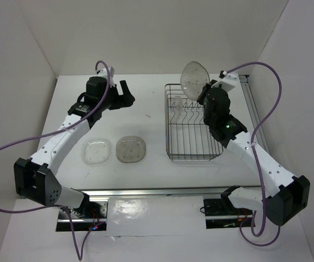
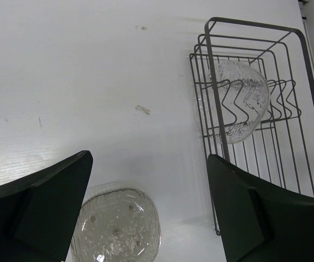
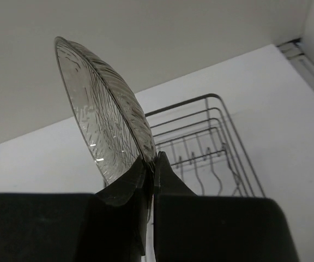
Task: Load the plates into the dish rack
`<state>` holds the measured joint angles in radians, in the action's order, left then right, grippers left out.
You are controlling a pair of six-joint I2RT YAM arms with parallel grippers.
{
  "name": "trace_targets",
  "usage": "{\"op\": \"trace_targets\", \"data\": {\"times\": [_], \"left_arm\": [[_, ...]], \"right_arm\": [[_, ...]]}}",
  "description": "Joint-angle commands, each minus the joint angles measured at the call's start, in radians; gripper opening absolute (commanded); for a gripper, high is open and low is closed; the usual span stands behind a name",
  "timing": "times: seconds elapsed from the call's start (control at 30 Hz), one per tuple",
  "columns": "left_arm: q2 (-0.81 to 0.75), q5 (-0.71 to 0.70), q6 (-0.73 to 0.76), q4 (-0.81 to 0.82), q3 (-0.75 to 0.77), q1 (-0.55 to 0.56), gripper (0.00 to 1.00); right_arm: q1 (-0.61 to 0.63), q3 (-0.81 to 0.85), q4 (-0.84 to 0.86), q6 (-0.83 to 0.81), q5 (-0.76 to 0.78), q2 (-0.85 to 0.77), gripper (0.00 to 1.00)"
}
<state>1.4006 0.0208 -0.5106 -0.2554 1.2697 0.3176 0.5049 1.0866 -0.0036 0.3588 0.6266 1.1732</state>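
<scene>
Next, my right gripper sets the smoky plate down on edge in the wires [image 1: 183, 111] next to the rack's clear plate.
The dish rack [image 1: 192, 143] is a dark wire basket right of centre. One clear plate [image 1: 177, 103] stands on edge among its prongs, and it shows in the left wrist view [image 2: 239, 101] inside the rack [image 2: 304, 54]. My right gripper [image 1: 202, 90] is above the rack's far end, shut on the lower rim of a smoky plate [image 1: 194, 78] held upright. In the right wrist view the gripper [image 3: 151, 159] pinches that plate [image 3: 100, 120] over the rack [image 3: 211, 125]. Two plates lie flat on the table: a clear one [image 1: 96, 151] and a smoky one [image 1: 131, 148]. My left gripper [image 1: 125, 94] hangs open and empty [image 2: 150, 158] above bare table, behind the flat plates [image 2: 119, 229].
White walls close in the table at the back and on both sides. A metal rail [image 1: 252, 103] runs along the right edge beside the rack. Purple cables loop off both arms. The arm bases sit at the near edge.
</scene>
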Motion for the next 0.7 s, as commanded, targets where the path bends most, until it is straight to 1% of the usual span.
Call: {"op": "trace_targets", "data": {"times": [0.0, 0.07, 0.2, 0.43, 0.67], "left_arm": [[0.023, -0.059, -0.028, -0.042, 0.060, 0.003, 1.00], [0.032, -0.068, -0.028, -0.057, 0.071, 0.003, 1.00], [0.041, -0.090, -0.028, -0.079, 0.080, 0.003, 1.00], [0.051, -0.137, -0.048, -0.113, 0.099, 0.003, 1.00], [0.041, -0.170, -0.048, -0.137, 0.108, 0.003, 1.00]], "right_arm": [[-0.015, 0.047, -0.110, -0.020, 0.215, -0.012, 0.00], [-0.016, 0.047, -0.122, -0.020, 0.266, -0.001, 0.00], [-0.016, 0.047, -0.165, 0.038, 0.375, 0.020, 0.00], [0.003, 0.087, -0.179, 0.083, 0.366, 0.140, 0.00], [0.012, 0.078, -0.144, 0.092, 0.346, 0.201, 0.00]]}}
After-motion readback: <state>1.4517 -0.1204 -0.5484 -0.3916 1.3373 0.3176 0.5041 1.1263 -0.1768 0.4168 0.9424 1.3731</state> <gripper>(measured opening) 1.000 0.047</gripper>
